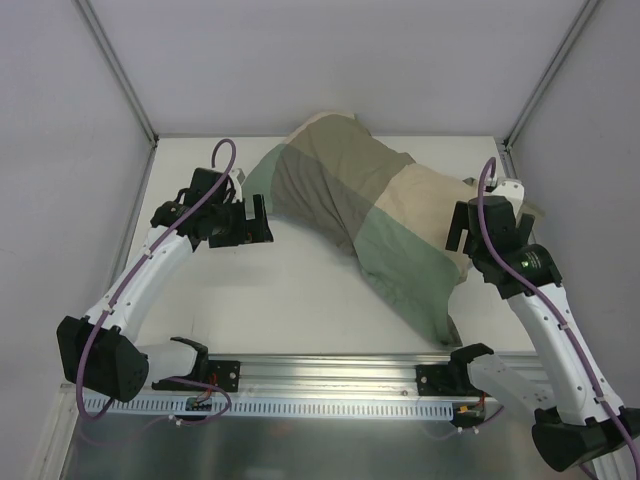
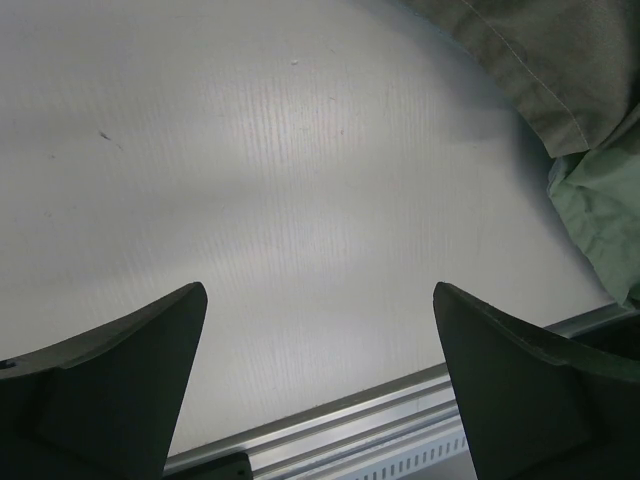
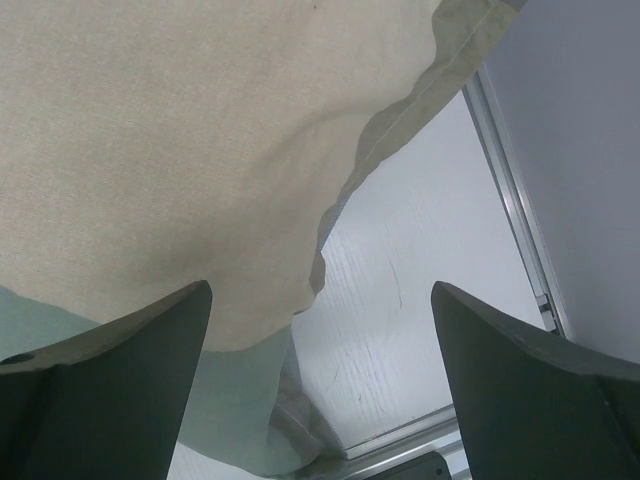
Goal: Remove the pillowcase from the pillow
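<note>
I need to grip the far green block (image 1: 254,182) of the pillowcase with my left gripper, at the end beside the brown-grey block.
The pillowcase (image 1: 370,215) lies diagonally across the table, a patchwork of olive, brown-grey, beige and green blocks, stuffed full. The pillow is hidden inside it. My left gripper (image 1: 253,222) is open and empty, just left of the case's far-left end; the left wrist view shows bare table between its fingers and the case's olive and green edge (image 2: 590,150) at the upper right. My right gripper (image 1: 463,228) is open and empty, over the case's right edge. The right wrist view shows the beige block (image 3: 170,150) and green block (image 3: 230,400) beside bare table.
The white table (image 1: 280,290) is walled by grey panels with metal posts at the back corners. An aluminium rail (image 1: 330,375) runs along the near edge, where the arm bases sit. The case's near corner reaches almost to that rail.
</note>
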